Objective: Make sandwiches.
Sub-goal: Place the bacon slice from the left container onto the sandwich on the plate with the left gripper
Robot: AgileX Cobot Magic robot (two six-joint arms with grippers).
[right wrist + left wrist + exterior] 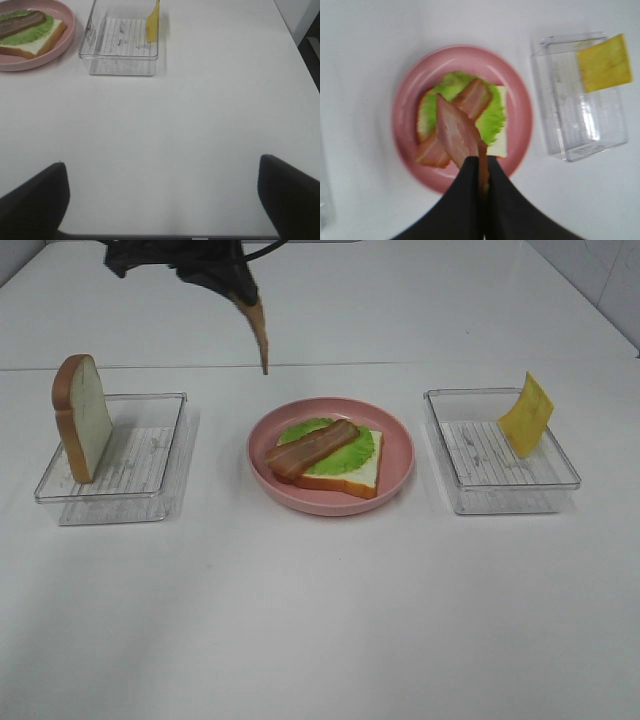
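Next, my left gripper lays its bacon strip down across the bacon strip lying on the green lettuce leaf [335, 451] [471, 125].
A bread slice [366, 473] lies on the pink plate [398, 455] at centre, with a green lettuce leaf [350, 454] and one bacon strip [311, 448] on it. My left gripper [243, 297] is shut on a second bacon strip [261, 332] that hangs down, high above and behind the plate. In the left wrist view this held bacon strip [455, 132] hangs over the sandwich. A second bread slice [82, 417] stands upright in the left tray. A yellow cheese square [526, 415] leans in the right tray. My right gripper [162, 200] is open, high over bare table.
A clear plastic tray [130, 465] stands at the left and another clear tray [500, 465] at the right, both on the white table. The right tray also shows in the right wrist view [120, 50]. The table's far right edge is near the tray.
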